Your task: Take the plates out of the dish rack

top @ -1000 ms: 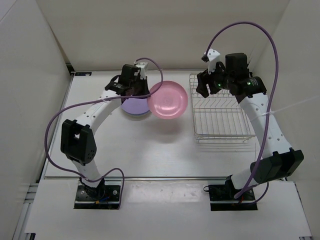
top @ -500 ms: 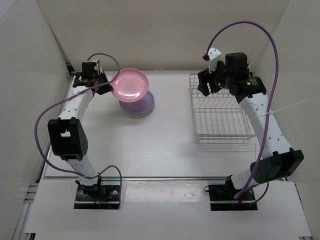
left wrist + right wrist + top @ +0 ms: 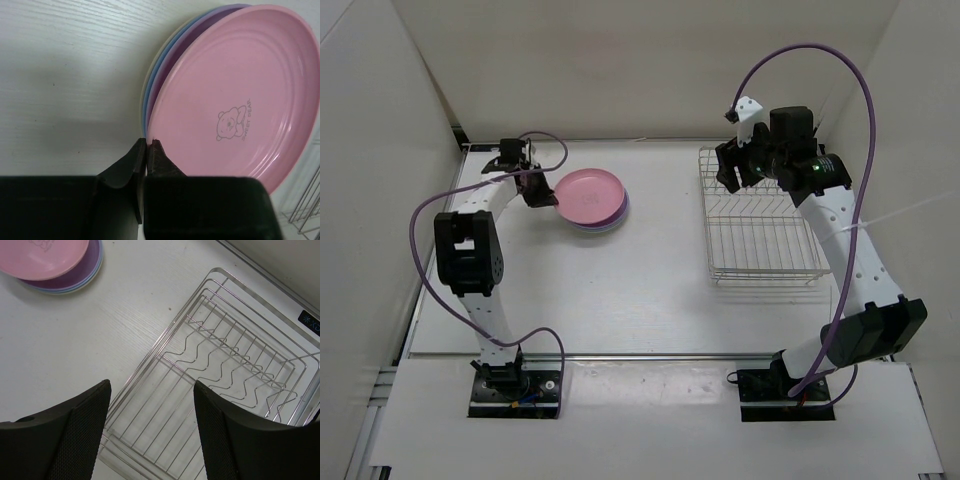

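Observation:
The left gripper should release the pink plate squarely on top of the light purple plate in the stack (image 3: 594, 202) (image 3: 221, 99).
The pink plate (image 3: 592, 193) (image 3: 235, 100) lies slightly tilted on top of a stack at the back left of the table. My left gripper (image 3: 546, 196) (image 3: 149, 142) is shut on its left rim. Under it the light purple plate (image 3: 167, 75) (image 3: 75, 282) and the blue plate (image 3: 149, 97) show only as rims. The wire dish rack (image 3: 760, 240) (image 3: 225, 365) stands at the right with nothing in it. My right gripper (image 3: 730, 172) (image 3: 152, 385) hovers open over the rack's far left part, nothing between its fingers.
White walls enclose the table at the back and on both sides. A purple cable loops above each arm. The rack's left edge (image 3: 705, 215) lies a plate's width right of the stack. Both arm bases stand at the near edge.
My left arm carried the pink plate from mid-table leftward, then lowered it onto the purple and blue plates. The right arm and the rack have not moved.

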Controlling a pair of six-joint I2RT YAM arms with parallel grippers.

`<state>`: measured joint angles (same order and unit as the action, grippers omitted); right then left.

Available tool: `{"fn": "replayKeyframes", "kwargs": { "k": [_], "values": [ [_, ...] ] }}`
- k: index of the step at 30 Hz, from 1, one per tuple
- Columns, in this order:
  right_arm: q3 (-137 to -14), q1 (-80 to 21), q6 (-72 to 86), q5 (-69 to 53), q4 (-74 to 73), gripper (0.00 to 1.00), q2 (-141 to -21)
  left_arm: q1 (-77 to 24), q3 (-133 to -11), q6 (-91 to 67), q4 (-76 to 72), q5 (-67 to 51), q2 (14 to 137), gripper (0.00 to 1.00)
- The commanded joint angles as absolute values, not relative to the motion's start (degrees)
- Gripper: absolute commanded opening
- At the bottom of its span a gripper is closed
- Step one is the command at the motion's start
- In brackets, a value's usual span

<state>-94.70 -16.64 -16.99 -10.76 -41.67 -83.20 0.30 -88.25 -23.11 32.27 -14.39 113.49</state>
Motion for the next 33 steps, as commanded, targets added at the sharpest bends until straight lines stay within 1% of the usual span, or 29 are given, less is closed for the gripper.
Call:
{"fn": "replayKeyframes", "kwargs": {
  "k": [1, 19, 22, 24, 27, 28, 31, 33],
  "values": [
    [-94.57, -16.61, -17.4, -10.63, -39.46, 0.71, -81.3, 0.7, -92.02, -24.17, 31.03, -17.31, 112.05, 0.11],
    [-94.57, -16.61, -17.4, -11.16, -39.99, 0.7, -80.77, -0.44, -93.69, -24.17, 31.64, -19.07, 115.58, 0.11],
    [-94.57, -16.61, -17.93, -11.16, -39.99, 0.68, -80.24, -0.96, -93.69, -24.17, 31.64, -19.07, 116.1, 0.13],
    [-94.57, -16.61, -17.93, -11.16, -39.99, 0.68, -80.24, -0.97, -93.69, -24.17, 31.64, -19.07, 116.1, 0.19],
    [-94.57, -16.61, -17.93, -11.16, -40.52, 0.68, -80.24, -0.97, -93.16, -24.17, 31.64, -19.07, 116.1, 0.21],
    [-94.57, -16.61, -17.93, -11.16, -40.52, 0.68, -80.24, -0.97, -93.16, -24.17, 31.64, -19.07, 116.1, 0.24],
    [-94.57, -16.61, -17.93, -11.69, -40.52, 0.68, -80.24, -0.97, -93.16, -24.17, 31.64, -19.07, 115.58, 0.26],
    [-94.57, -16.61, -17.93, -11.69, -40.52, 0.68, -80.24, -0.97, -92.64, -24.17, 31.64, -19.07, 115.58, 0.3]
  ]
}}
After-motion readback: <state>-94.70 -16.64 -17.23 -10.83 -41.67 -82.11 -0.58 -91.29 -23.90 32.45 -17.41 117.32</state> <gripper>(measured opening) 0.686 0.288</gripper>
